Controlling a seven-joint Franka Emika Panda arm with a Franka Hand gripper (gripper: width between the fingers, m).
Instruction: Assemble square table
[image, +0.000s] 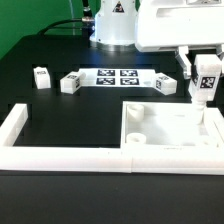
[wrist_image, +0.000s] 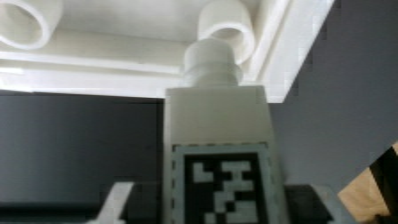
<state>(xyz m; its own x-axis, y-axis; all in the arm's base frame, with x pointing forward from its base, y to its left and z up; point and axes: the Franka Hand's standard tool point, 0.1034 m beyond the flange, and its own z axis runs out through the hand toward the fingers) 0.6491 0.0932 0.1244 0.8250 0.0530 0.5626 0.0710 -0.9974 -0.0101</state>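
I need to release the leg upright in the slab's corner socket (image: 207, 140) (wrist_image: 226, 20) next to the front border side, below the arm.
The square table slab (image: 165, 127) lies flat at the front on the exterior view's right, with round sockets in its corners. My gripper (image: 204, 72) is shut on a white tagged leg block (image: 205, 88) and holds it upright over the slab's near corner on the exterior view's right. In the wrist view the leg (wrist_image: 217, 120) points its narrow peg at a round corner socket (wrist_image: 235, 25) of the slab (wrist_image: 107, 75); whether peg and socket touch is unclear. My gripper (wrist_image: 222, 208) clamps the leg at its tagged end. Three more leg blocks (image: 41, 76) (image: 70, 82) (image: 166, 85) lie loose behind.
The marker board (image: 112, 77) lies flat at the back middle between the loose legs. A long low white border wall (image: 60, 154) runs along the front and up the exterior view's left side. The arm's base (image: 113, 25) stands at the back.
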